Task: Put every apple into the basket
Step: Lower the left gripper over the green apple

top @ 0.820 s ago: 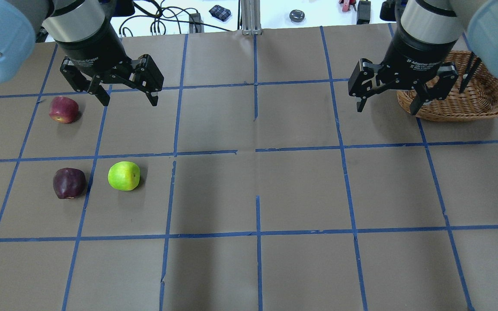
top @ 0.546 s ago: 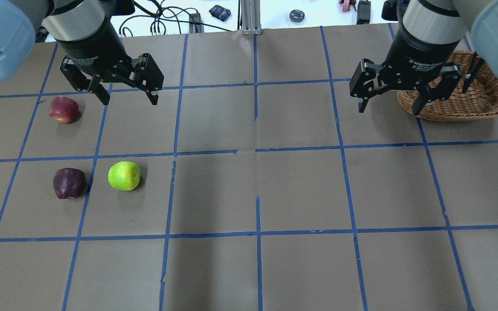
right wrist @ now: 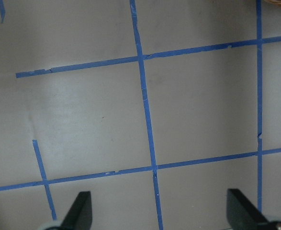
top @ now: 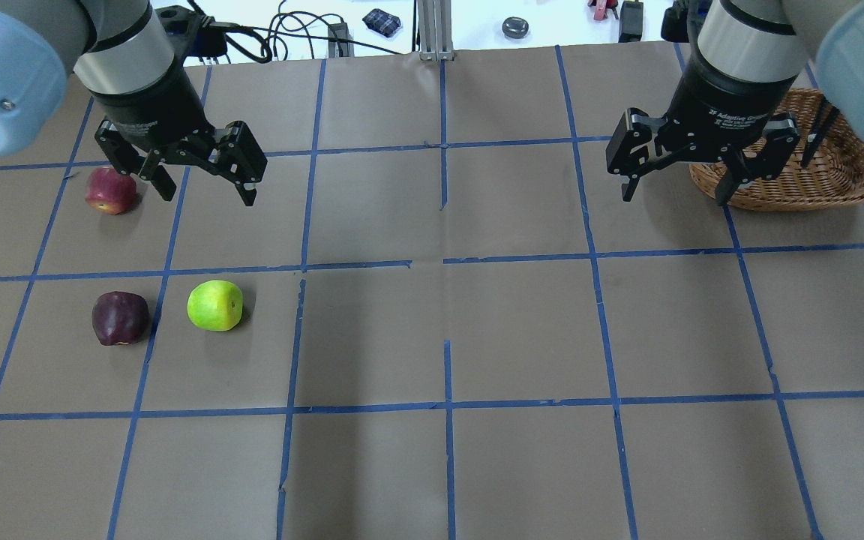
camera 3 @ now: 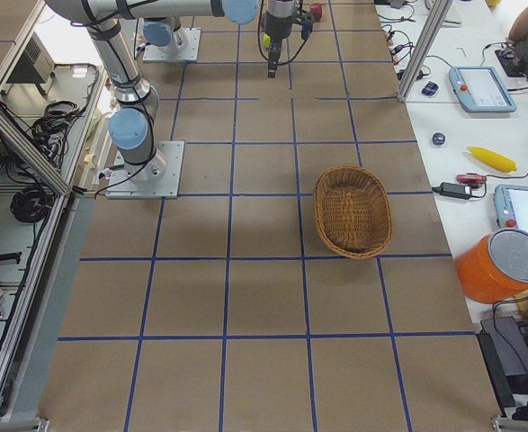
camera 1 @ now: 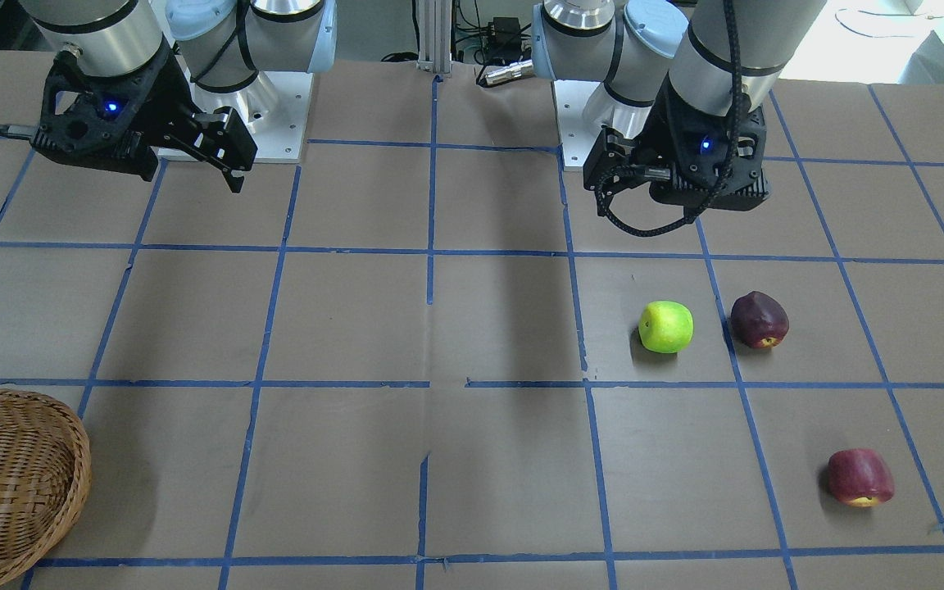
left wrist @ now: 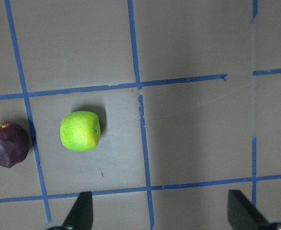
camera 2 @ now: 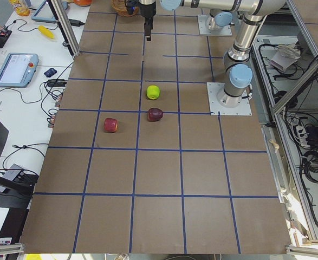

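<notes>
Next, my left gripper closes on the sides of the lime-green apple (camera 1: 666, 326) (left wrist: 80, 131). That apple is the one next to the dark maroon apple.
Three apples lie on the table's left half. The lime-green apple (top: 214, 305) (camera 1: 666, 326) (left wrist: 80, 131) lies beside the dark maroon apple (top: 120, 318) (camera 1: 759, 319) (left wrist: 6, 144). The lighter red apple (top: 110, 190) (camera 1: 860, 477) lies further out. The wicker basket (top: 837, 180) (camera 1: 70, 459) (camera 3: 321, 211) sits empty at the far right. My left gripper (top: 209, 196) (left wrist: 160, 213) is open and empty, hovering high, right of the red apple in the overhead view. My right gripper (top: 673, 196) (right wrist: 159, 215) is open and empty, high over bare table left of the basket.
The table (top: 447, 330) is brown paper with a grid of blue tape. Cables and small items lie on the white bench beyond the far edge (top: 312, 34). Both arm bases (camera 1: 275, 98) stand at the robot's side of the table.
My left gripper has moved down the overhead view and a little left, closer to the apples. The right gripper has barely shifted. The apples and basket have not moved.
</notes>
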Available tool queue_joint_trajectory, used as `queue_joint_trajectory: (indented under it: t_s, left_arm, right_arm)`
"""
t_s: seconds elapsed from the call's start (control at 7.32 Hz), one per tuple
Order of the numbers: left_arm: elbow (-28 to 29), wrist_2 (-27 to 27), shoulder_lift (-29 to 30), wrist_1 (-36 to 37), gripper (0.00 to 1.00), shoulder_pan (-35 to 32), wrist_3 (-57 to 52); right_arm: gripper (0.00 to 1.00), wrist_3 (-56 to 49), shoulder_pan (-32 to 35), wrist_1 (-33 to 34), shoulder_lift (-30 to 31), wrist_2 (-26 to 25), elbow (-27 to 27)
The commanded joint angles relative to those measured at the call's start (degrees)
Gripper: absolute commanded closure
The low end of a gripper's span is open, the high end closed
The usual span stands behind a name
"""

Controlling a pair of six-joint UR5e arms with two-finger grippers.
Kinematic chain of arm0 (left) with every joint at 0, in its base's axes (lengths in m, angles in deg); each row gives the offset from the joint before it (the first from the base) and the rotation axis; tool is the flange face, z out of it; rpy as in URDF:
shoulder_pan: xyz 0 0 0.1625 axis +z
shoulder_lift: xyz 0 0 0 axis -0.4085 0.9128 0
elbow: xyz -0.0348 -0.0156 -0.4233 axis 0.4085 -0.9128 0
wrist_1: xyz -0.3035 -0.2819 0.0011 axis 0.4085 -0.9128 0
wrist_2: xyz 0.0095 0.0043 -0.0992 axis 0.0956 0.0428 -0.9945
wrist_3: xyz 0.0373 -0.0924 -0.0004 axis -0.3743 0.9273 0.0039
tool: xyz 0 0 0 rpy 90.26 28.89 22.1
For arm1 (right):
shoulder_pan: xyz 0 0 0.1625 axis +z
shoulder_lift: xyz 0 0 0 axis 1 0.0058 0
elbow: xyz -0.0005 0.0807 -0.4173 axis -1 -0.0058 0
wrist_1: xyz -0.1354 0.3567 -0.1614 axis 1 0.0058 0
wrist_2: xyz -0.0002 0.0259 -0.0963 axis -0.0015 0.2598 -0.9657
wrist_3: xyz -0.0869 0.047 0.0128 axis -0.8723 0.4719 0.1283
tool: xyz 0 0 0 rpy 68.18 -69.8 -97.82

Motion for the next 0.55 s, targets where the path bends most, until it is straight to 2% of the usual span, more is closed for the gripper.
queue_joint_trajectory:
  t_s: [0.0,0.14,0.41]
  left_arm:
    - [-7.8,2.5,1.3,7.6,0.0,8.5,-10.1]
    - [-13.9,2.5,1.4,14.2,0.0,11.5,-12.1]
    - [-26.3,0.6,2.9,30.3,0.0,12.2,-12.2]
  right_arm:
    - [0.0,0.0,0.0,0.3,0.0,0.0,0.0]
    - [0.0,0.2,0.0,0.1,-0.1,0.0,0.0]
    - [0.0,0.4,0.0,0.1,0.0,-0.1,0.4]
